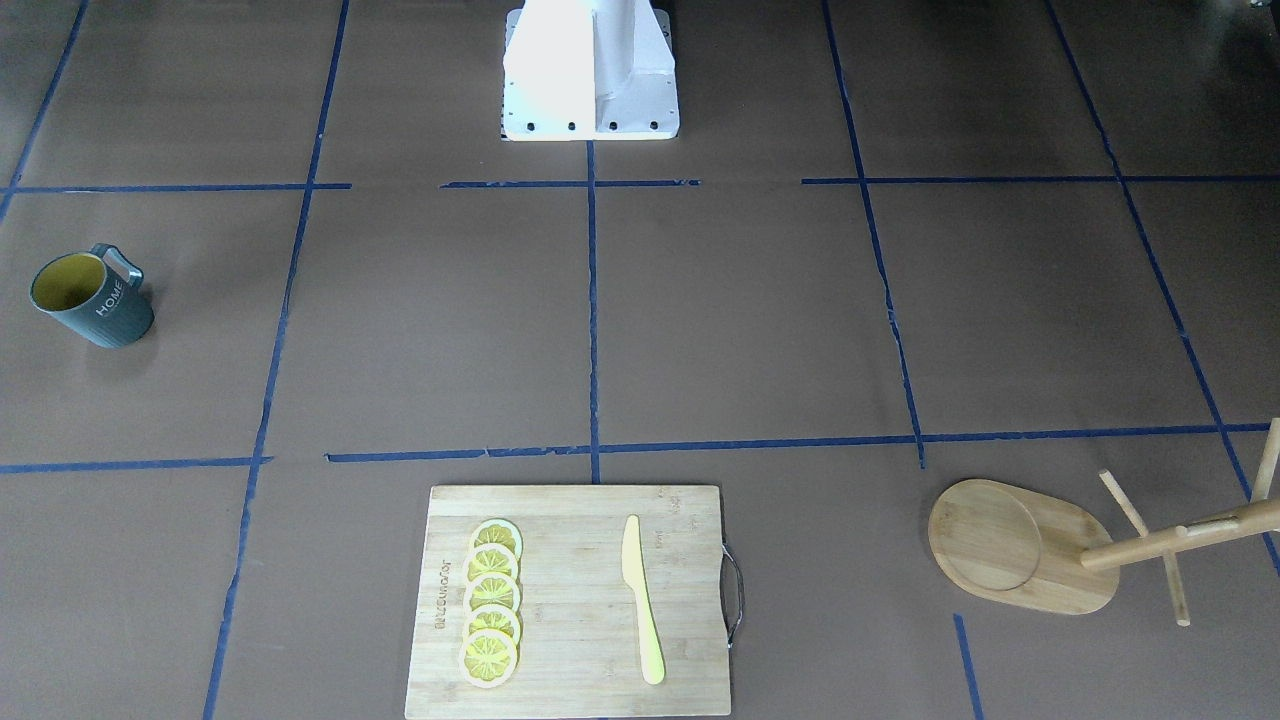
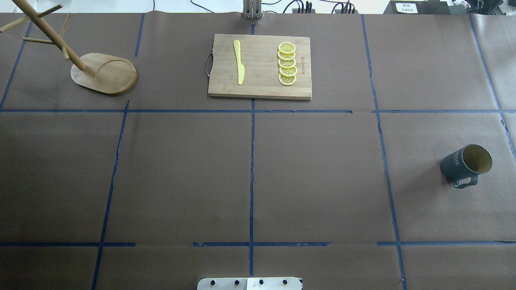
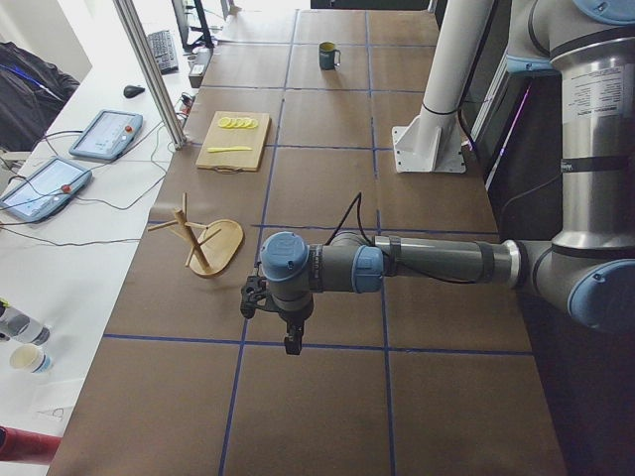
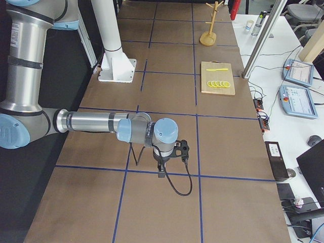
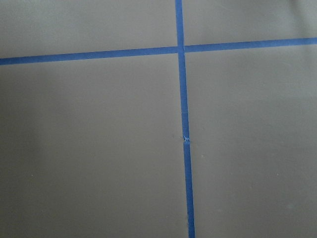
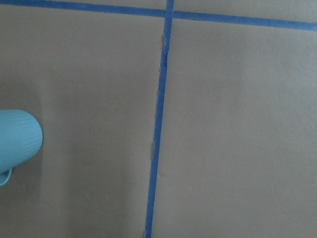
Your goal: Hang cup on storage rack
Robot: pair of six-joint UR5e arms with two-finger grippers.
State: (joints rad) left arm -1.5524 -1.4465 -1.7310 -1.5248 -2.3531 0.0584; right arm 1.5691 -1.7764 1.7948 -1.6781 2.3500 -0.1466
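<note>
The robot's right gripper needs to close on the cup's rim (image 1: 43,308), on the side opposite its handle, with one finger inside the cup's opening.
The cup (image 2: 463,163) stands upright on the robot's right side of the table, handle toward the robot; it also shows in the front view (image 1: 95,300), far off in the left side view (image 3: 328,57), and as a ribbed side at the right wrist view's edge (image 6: 17,136). The storage rack (image 2: 105,72) stands at the far left, also in the front view (image 1: 1020,545). My left gripper (image 3: 288,337) hangs over the table's left end beyond the rack. My right gripper (image 4: 172,162) hangs over the right end. I cannot tell whether either is open or shut.
A bamboo cutting board (image 2: 260,66) with several lemon slices (image 2: 287,63) and a yellow knife (image 2: 238,62) lies at the far middle. The white robot pedestal (image 1: 590,70) stands at the near middle. A side bench with tablets (image 3: 99,134) runs along the far edge.
</note>
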